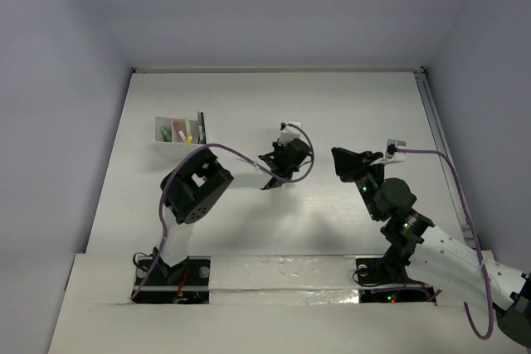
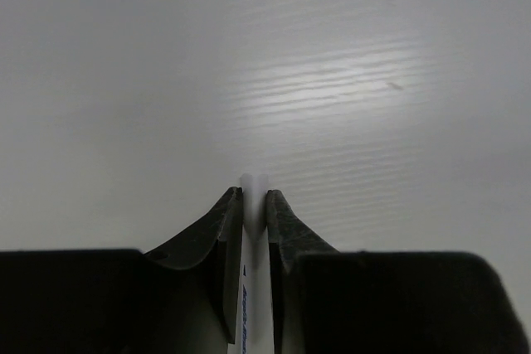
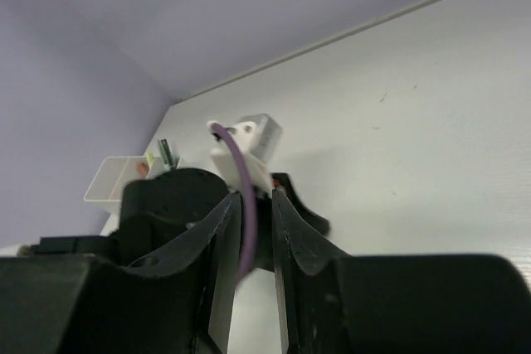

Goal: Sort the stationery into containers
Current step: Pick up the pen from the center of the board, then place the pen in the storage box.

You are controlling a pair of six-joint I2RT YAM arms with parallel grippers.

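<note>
The robot's left gripper will release the white pen in the tray (image 1: 175, 132), next to the orange marker on the green marker's side.
My left gripper (image 2: 254, 196) is shut on a white pen (image 2: 254, 288) with blue lettering, which stands out a little past the fingertips above the bare table. In the top view this gripper (image 1: 270, 177) hangs over the table's middle. The white compartment tray (image 1: 163, 126) stands at the far left and holds green, yellow and orange markers (image 1: 184, 131) and a dark pen (image 1: 201, 125). My right gripper (image 1: 342, 161) is to the right of the left one and points at it. Its jaws (image 3: 256, 196) are a narrow gap apart and hold nothing.
The right wrist view shows the left arm's wrist with its white camera mount (image 3: 251, 140) and purple cable (image 3: 246, 205) close in front. The tray (image 3: 106, 184) lies beyond it. Walls enclose the table on the left, back and right.
</note>
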